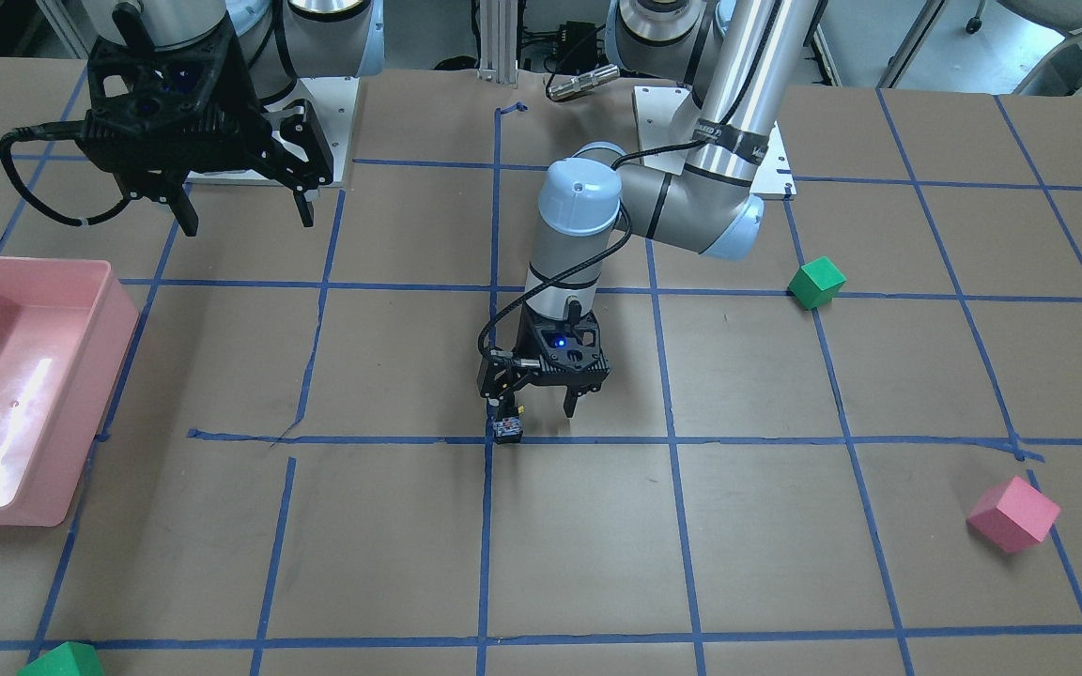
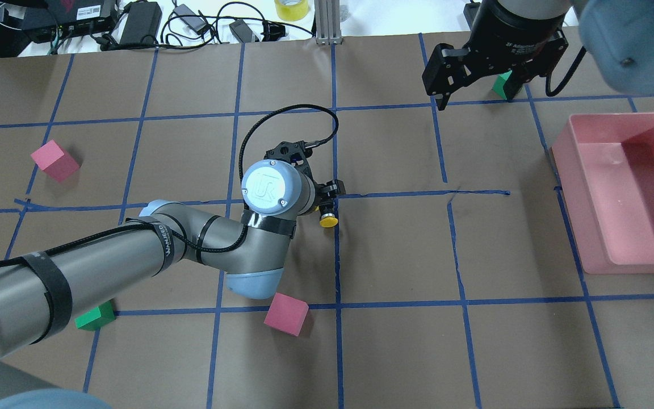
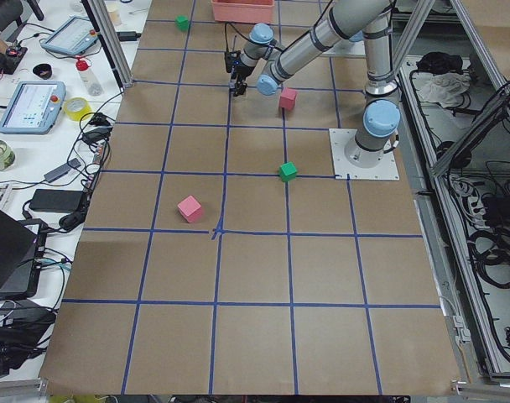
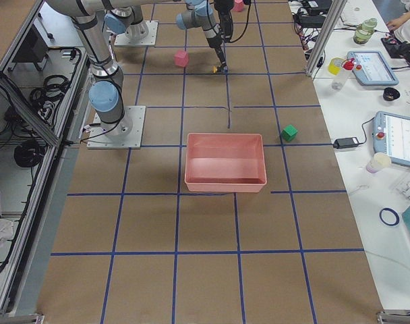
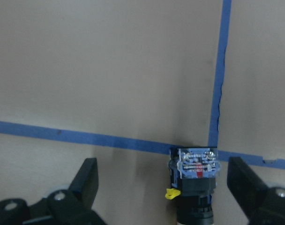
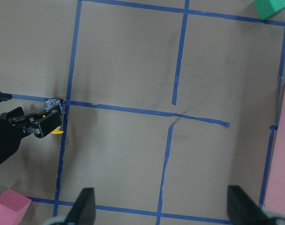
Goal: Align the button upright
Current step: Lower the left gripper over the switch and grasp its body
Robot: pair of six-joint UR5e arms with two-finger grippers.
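Note:
My left gripper will move toward the yellow cap and close on the black body (image 5: 194,209), because its fingers are around the button off-centre by the button's whitish contact block.
The button (image 5: 196,180) lies on its side on the table at a crossing of blue tape lines. Its whitish contact block points away from the robot, and its yellow cap (image 2: 328,220) points toward the robot. My left gripper (image 1: 538,408) is open and low over the table. The button (image 1: 508,430) lies between its fingers without touching them, closer to one finger (image 5: 241,176) than the other. My right gripper (image 1: 245,218) is open, empty and held high near its base, far from the button. It also shows in the overhead view (image 2: 474,94).
A pink bin (image 2: 565,170) stands on the robot's right side. Pink cubes (image 2: 54,161) (image 2: 286,314) and a green cube (image 2: 95,317) lie around the left arm. Another green cube (image 2: 502,85) sits at the edge far from the robot, near the pink bin.

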